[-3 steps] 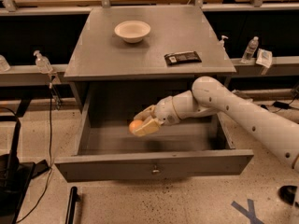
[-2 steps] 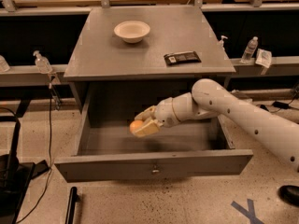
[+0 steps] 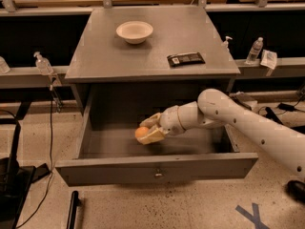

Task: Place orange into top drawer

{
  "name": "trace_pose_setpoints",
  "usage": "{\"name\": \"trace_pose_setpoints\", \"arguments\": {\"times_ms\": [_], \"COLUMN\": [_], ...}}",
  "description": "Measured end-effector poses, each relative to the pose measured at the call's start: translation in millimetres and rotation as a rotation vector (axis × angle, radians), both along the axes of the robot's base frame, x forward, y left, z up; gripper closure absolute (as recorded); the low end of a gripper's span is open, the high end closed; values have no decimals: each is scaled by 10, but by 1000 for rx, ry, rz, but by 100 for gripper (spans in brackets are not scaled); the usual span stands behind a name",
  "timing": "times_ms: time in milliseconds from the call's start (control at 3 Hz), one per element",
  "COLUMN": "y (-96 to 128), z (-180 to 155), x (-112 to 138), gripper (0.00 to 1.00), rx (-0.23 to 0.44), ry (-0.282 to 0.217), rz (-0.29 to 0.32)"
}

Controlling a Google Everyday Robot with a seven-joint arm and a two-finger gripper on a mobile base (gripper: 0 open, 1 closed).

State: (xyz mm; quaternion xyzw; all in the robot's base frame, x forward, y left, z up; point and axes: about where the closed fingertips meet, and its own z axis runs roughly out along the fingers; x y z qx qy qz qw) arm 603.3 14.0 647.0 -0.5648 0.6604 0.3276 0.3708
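My gripper needs to let go of the orange on the open drawer's bottom, near the middle [image 3: 142, 137], a little behind the front panel.
The top drawer [image 3: 157, 171] of the grey cabinet stands pulled wide open, its front panel with a small keyhole facing me. My gripper [image 3: 146, 130] reaches from the right into the drawer, just above its floor near the middle. Its cream fingers [image 3: 152, 136] are shut on the small round orange [image 3: 141, 131], which shows at the gripper's left side. The white arm runs from the lower right over the drawer's right wall.
A cream-white bowl [image 3: 134, 31] and a flat black packet [image 3: 186, 58] lie on the cabinet top [image 3: 95, 56]. Clear bottles [image 3: 256, 50] stand on shelves at both sides [image 3: 43, 63]. Black cables and a dark stand [image 3: 12, 175] are on the floor at the left.
The gripper with the orange has sunk lower inside the drawer, toward its floor. The drawer has not moved.
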Motion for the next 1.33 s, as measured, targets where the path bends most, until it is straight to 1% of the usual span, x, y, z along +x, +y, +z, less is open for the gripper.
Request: {"name": "trace_pose_setpoints", "arguments": {"times_ms": [333,667,1000,1333], "y": [-23,-15,-12,10], "z": [-97,-185,-243,-251], "x": [27,55,70,61], "gripper": [100,100,100,83], "rx": [-9,-31,-45,-44], "ry": [-21,-23,-14,-13], "rz": [-10,-6,-4,-1]}}
